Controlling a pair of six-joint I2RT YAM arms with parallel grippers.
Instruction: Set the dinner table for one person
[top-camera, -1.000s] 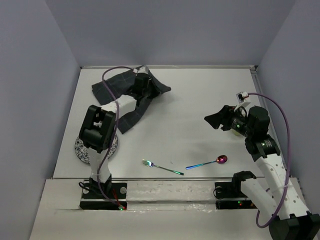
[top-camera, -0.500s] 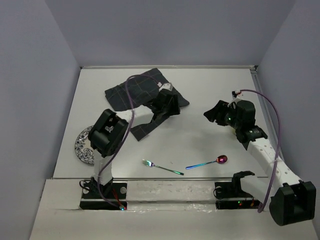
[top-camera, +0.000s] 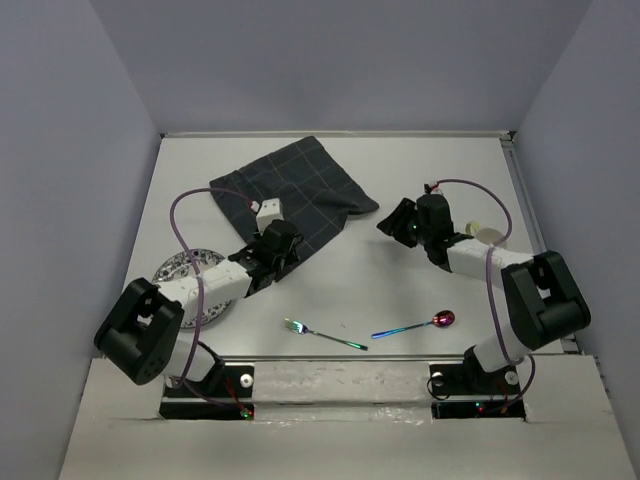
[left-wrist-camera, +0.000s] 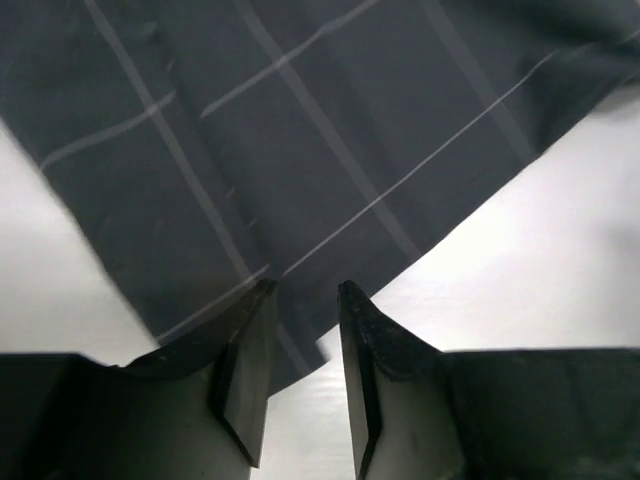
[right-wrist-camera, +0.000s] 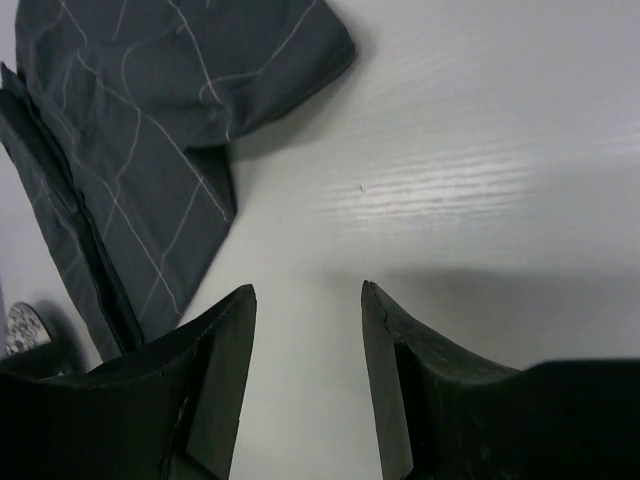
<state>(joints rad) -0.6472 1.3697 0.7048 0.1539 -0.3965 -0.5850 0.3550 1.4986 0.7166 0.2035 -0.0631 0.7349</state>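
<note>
Next, I pinch the checked cloth's near corner (top-camera: 284, 275) with my left gripper and the other with my right gripper, then straighten it with both, as it sits crooked to the table's edge.
The white dinner table (top-camera: 430, 170) carries a dark grey checked cloth (top-camera: 300, 188), spread flat at the back middle. My left gripper (top-camera: 287, 254) is low at the cloth's near corner. In the left wrist view its jaws (left-wrist-camera: 305, 290) stand a little apart, with the cloth (left-wrist-camera: 300, 130) corner lying flat under the tips and bare table between them. My right gripper (top-camera: 392, 222) is open and empty just right of the cloth, which shows in its view (right-wrist-camera: 130, 130) to the left of the gripper (right-wrist-camera: 308, 288). A patterned plate (top-camera: 176, 274) lies half under the left arm.
An iridescent fork (top-camera: 325, 334) and a spoon (top-camera: 415, 325) with a pink bowl lie near the front edge. A small cream object (top-camera: 490, 233) sits behind the right forearm. Grey walls enclose the table on three sides.
The left arm has pulled back toward the front and left, after shifting the cloth a little toward the front and right. The right gripper has moved left toward the cloth's right edge.
</note>
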